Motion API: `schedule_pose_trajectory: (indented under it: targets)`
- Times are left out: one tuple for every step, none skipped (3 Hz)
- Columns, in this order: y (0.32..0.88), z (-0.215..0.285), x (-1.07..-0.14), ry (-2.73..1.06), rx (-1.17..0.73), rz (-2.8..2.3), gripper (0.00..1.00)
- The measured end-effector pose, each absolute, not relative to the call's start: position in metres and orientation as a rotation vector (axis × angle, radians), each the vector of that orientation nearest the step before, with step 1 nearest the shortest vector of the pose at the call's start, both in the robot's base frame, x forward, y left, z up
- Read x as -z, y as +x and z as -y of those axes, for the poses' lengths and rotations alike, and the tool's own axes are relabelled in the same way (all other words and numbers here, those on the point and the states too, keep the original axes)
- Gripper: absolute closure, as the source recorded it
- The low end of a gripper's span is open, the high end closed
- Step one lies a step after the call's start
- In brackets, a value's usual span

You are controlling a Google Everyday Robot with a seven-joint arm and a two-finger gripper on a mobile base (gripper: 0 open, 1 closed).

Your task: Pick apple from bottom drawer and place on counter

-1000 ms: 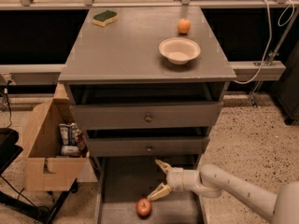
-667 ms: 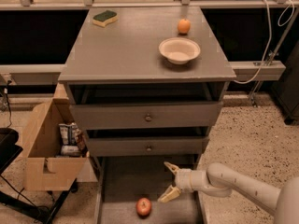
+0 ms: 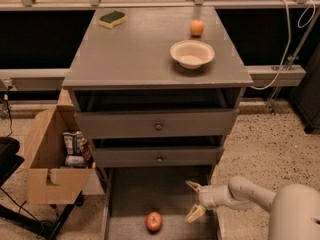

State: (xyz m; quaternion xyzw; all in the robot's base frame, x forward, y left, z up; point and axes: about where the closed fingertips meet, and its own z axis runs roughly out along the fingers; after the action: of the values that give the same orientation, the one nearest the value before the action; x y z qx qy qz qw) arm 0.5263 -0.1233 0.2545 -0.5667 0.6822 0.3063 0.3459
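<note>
I need to next grip the sides (image 3: pixel 156 221) of the red apple near the open bottom drawer's front.
The red apple (image 3: pixel 154 221) lies on the floor of the open bottom drawer (image 3: pixel 135 194), near its front. My gripper (image 3: pixel 194 200) hangs over the drawer's right side, to the right of the apple and a little above it, not touching it. Its two pale fingers are spread open and hold nothing. The grey counter (image 3: pixel 130 54) tops the cabinet above.
On the counter sit a cream bowl (image 3: pixel 192 53), a small orange fruit (image 3: pixel 197 27) and a green-and-yellow sponge (image 3: pixel 112 19). Two shallower drawers with knobs (image 3: pixel 158 126) stand slightly open. A cardboard box (image 3: pixel 52 161) stands left of the cabinet. A cable (image 3: pixel 290 39) hangs at the right.
My gripper has drawn back to the right, away from the apple, and stays open. The apple has not moved.
</note>
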Motion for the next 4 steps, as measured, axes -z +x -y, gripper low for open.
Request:
schedule_pose_trajectory:
  targets:
    - [0.534,0.136,-0.213,-1.489,-0.844,-1.764,0.00]
    - [0.553,0.146,-0.214,-1.479,-0.805,-1.757,0.00]
    - [0.552,0.144,-0.214,-1.479,-0.808,-1.756,0.00]
    - [0.528,0.108,-0.196,-1.512,-0.897,-1.714,0.00]
